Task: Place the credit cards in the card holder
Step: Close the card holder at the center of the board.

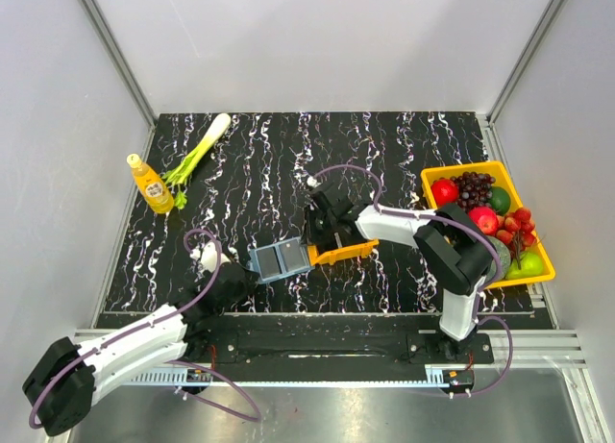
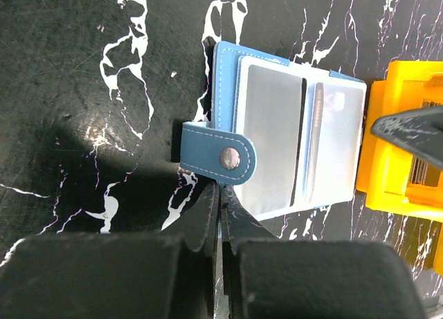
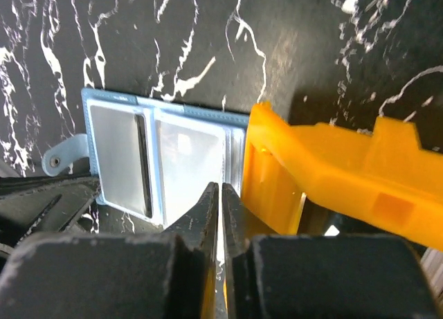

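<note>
The left gripper's shut fingers are already at the edge of the strapped cover (image 2: 223, 90) while the card holder lies open, so the robot should keep them shut and fold the cover over.
The blue card holder (image 1: 282, 259) lies open on the black marbled table, its clear sleeves facing up. A pale grey credit card (image 2: 268, 140) shows inside one sleeve. Another pale face (image 2: 340, 142) fills the sleeve beside it. The holder's snap strap (image 2: 218, 155) is folded over its near edge. My left gripper (image 2: 221, 189) is shut, its tips touching the strap's edge. My right gripper (image 3: 221, 187) is shut and hovers where the holder (image 3: 173, 160) meets the small orange tray (image 3: 332, 167). A striped card edge (image 2: 423, 170) shows in the tray.
The orange tray (image 1: 343, 252) touches the holder's right side. A big yellow fruit bin (image 1: 544, 264) stands at the right. A yellow bottle (image 1: 151, 184) and a green celery stalk (image 1: 197, 153) lie at the back left.
</note>
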`<state>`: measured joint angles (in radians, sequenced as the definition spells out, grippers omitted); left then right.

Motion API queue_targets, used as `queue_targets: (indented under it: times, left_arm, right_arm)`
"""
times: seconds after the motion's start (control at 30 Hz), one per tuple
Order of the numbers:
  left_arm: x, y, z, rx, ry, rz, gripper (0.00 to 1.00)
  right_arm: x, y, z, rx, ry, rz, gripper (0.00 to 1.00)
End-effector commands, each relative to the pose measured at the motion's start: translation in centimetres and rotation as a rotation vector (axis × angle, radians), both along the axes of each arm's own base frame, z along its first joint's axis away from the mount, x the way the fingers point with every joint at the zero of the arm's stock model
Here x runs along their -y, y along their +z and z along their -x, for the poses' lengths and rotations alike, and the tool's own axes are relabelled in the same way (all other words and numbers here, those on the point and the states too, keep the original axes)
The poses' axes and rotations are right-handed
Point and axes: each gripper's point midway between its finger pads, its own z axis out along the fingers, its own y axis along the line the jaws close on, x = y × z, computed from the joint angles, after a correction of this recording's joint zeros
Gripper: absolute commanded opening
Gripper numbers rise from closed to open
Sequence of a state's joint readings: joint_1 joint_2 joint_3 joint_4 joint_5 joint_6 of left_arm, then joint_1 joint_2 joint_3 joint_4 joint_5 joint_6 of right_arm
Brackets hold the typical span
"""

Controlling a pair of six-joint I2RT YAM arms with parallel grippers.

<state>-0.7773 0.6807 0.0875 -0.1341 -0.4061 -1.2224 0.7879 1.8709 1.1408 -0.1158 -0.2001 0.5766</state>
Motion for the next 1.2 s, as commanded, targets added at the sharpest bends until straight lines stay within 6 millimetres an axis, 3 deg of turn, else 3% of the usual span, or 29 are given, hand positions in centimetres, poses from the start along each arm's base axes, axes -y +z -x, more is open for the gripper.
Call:
queue_targets:
  times: [0.0, 0.3, 0.43, 0.63, 0.77, 0.93, 1.03, 1.07, 1.17]
  left_arm:
    - [-0.5, 0.9, -0.6, 0.033, 0.01, -0.034, 0.0]
    - [-0.9, 3.7, -1.2, 0.086, -0.018, -0.103, 0.0]
    - [-0.4, 5.2, -1.7, 0.112, -0.069, -0.145, 0.0]
    - [1.6, 7.5, -2.7, 0.14, -0.194, -0.206, 0.01]
    - [4.2, 9.3, -3.7, 0.182, -0.31, -0.209, 0.13]
    - [8.1, 9.3, -4.1, 0.168, -0.469, -0.175, 0.26]
    - [9.5, 9.3, -4.1, 0.153, -0.528, -0.162, 0.35]
    - [10.0, 9.3, -4.1, 0.156, -0.551, -0.152, 0.45]
    - [10.6, 9.8, -4.1, 0.18, -0.576, -0.132, 0.55]
  right_arm:
    - [2.1, -1.8, 0.4, 0.013, -0.022, 0.112, 0.1]
    - [7.0, -2.5, -1.3, 0.012, -0.149, 0.193, 0.13]
    - [5.8, -1.9, -0.3, -0.029, -0.087, 0.116, 0.24]
    - [3.9, -1.6, 0.2, -0.068, -0.059, 0.022, 0.29]
    - [3.4, -2.3, 0.6, -0.103, -0.048, -0.002, 0.3]
    - [3.3, -2.3, 0.6, -0.103, -0.06, -0.01, 0.32]
    - [3.6, -1.9, 0.3, -0.086, -0.079, -0.007, 0.32]
    - [3.8, -1.8, 0.1, -0.077, -0.094, -0.001, 0.33]
    - [4.4, -1.3, -0.4, -0.044, -0.118, 0.016, 0.36]
